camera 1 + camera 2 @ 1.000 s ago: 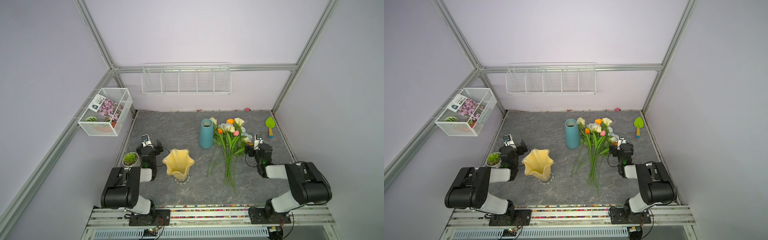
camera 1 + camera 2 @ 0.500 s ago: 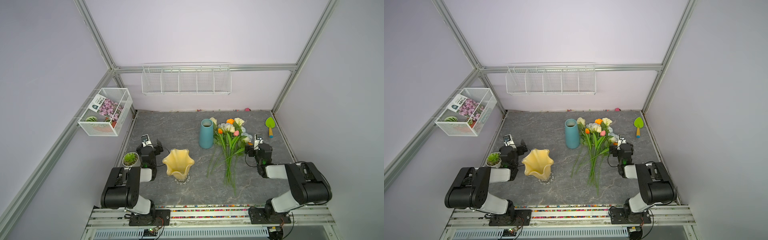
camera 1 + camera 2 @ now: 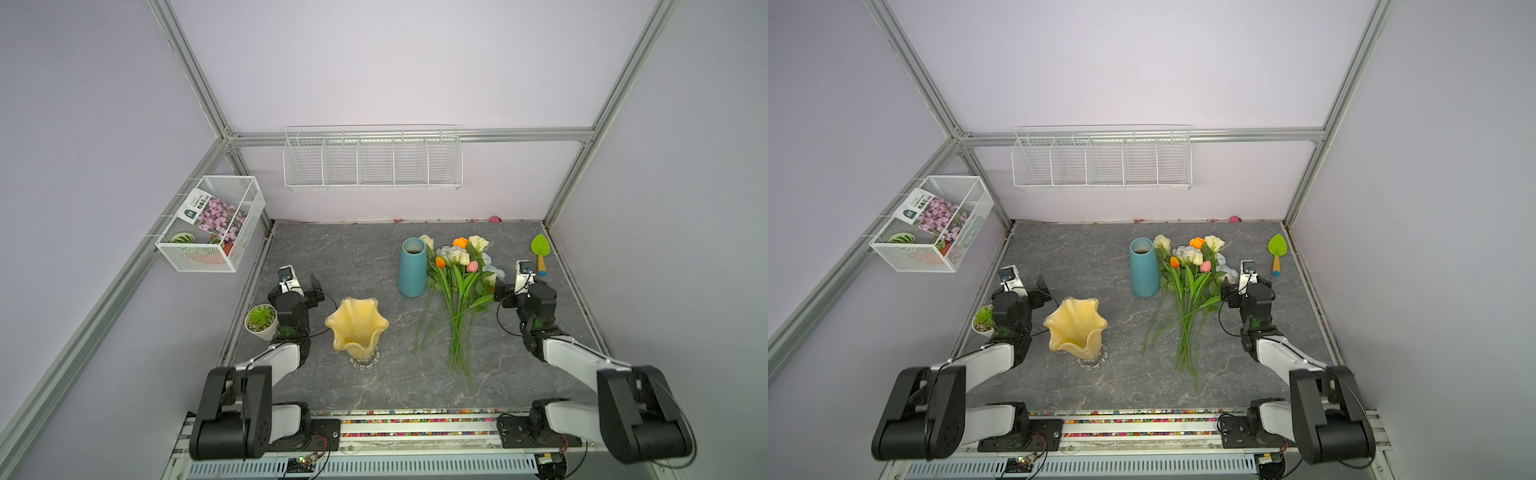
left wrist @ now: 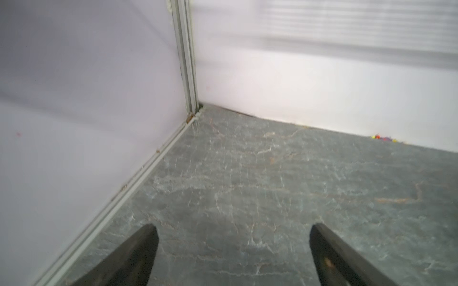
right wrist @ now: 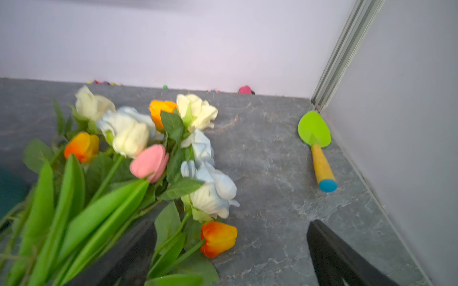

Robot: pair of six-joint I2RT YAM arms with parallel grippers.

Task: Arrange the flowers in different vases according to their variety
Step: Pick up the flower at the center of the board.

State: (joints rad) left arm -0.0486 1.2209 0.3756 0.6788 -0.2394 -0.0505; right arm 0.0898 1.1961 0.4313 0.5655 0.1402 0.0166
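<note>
The nearest orange tulip lies on the table beyond the open fingers of my right gripper, which should go for it next and close on the tulip's stem [image 3: 464, 310], just under its leaves.
The flowers [image 3: 459, 270] [image 3: 1192, 270] lie in one bunch on the grey table, heads toward the back wall and stems toward me. The teal-blue vase [image 3: 412, 268] [image 3: 1144, 268] stands upright just left of them. The amber vase [image 3: 357, 324] [image 3: 1075, 328] stands left of centre. My right gripper [image 3: 517, 287] [image 5: 231, 225] is open at the bunch's right side; an orange tulip [image 5: 218, 237] and leaves lie on the table beyond its fingers, ungripped. My left gripper [image 3: 308, 290] [image 4: 233, 227] is open over bare table behind the amber vase, facing the back left corner.
A succulent in a white pot [image 3: 261, 320] sits by the left arm. A green trowel [image 3: 540, 249] [image 5: 314, 131] lies near the right wall. A wire basket [image 3: 208, 232] hangs on the left wall and a wire shelf [image 3: 372, 160] on the back wall.
</note>
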